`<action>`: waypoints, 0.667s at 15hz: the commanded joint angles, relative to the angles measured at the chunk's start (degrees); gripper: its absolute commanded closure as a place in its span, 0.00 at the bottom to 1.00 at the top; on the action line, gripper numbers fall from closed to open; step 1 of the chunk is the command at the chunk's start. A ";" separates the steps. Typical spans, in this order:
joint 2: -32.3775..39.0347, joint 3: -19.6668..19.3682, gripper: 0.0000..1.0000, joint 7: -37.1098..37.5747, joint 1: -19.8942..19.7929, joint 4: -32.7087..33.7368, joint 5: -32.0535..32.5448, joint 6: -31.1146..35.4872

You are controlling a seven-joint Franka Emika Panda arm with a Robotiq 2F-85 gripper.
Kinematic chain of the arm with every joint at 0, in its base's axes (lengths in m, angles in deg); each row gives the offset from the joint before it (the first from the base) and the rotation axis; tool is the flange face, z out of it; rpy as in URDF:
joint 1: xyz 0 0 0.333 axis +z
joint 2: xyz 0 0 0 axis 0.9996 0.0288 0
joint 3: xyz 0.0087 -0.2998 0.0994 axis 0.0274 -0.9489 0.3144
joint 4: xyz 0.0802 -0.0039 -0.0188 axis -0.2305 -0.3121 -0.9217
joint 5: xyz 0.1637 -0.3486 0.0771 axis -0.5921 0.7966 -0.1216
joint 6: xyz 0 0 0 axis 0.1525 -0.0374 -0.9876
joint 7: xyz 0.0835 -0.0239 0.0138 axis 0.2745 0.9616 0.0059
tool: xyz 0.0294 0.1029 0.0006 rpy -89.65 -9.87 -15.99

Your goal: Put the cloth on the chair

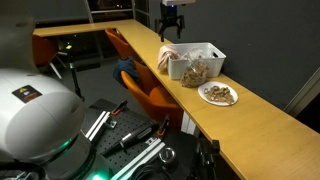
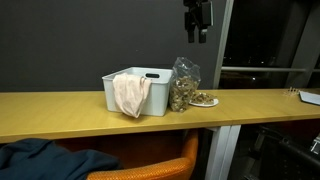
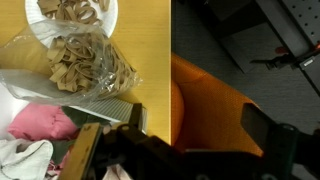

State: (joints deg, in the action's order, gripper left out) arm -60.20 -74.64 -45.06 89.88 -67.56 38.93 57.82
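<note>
Next, I close my gripper on the top of the pale cloth (image 1: 168, 47), where the cloth hangs over the front edge of the white bin.
A pale cloth (image 2: 128, 97) hangs over the front edge of a white bin (image 2: 150, 80) on the wooden counter; it also shows in an exterior view (image 1: 168, 58). In the wrist view a pink cloth (image 3: 45, 122) and a white cloth (image 3: 25, 158) lie in the bin. The orange chair (image 1: 140, 85) stands tucked under the counter and shows in the wrist view (image 3: 210, 110) and at the bottom of an exterior view (image 2: 150, 168). My gripper (image 1: 172, 28) hangs high above the bin (image 2: 197, 30), open and empty; in the wrist view its fingers (image 3: 200, 135) frame the chair.
A clear bag of rubber bands and a plate of rubber bands stand beside the bin. A dark blue cloth (image 2: 40, 160) lies low, near the chair. The counter (image 1: 250, 125) runs long and narrow. Black equipment (image 1: 130, 140) stands on the floor.
</note>
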 commanded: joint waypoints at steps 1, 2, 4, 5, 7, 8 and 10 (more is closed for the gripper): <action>0.03 0.58 0.00 0.08 -0.56 0.26 0.18 -0.23; -0.34 1.34 0.00 -1.90 -0.26 -0.74 -0.82 -0.91; 1.82 2.96 0.00 -2.72 1.01 -1.77 -1.43 0.31; 2.83 3.91 0.00 -3.33 1.54 -2.01 -1.75 0.35; 5.50 5.64 0.00 -3.21 2.74 -1.04 -1.37 0.79; 6.58 6.05 0.00 -2.59 3.13 0.17 -0.96 0.96; 7.88 6.15 0.00 -1.31 3.88 2.72 0.59 1.03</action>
State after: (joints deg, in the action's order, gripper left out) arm -54.36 -68.84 -46.35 93.48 -69.08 38.37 58.87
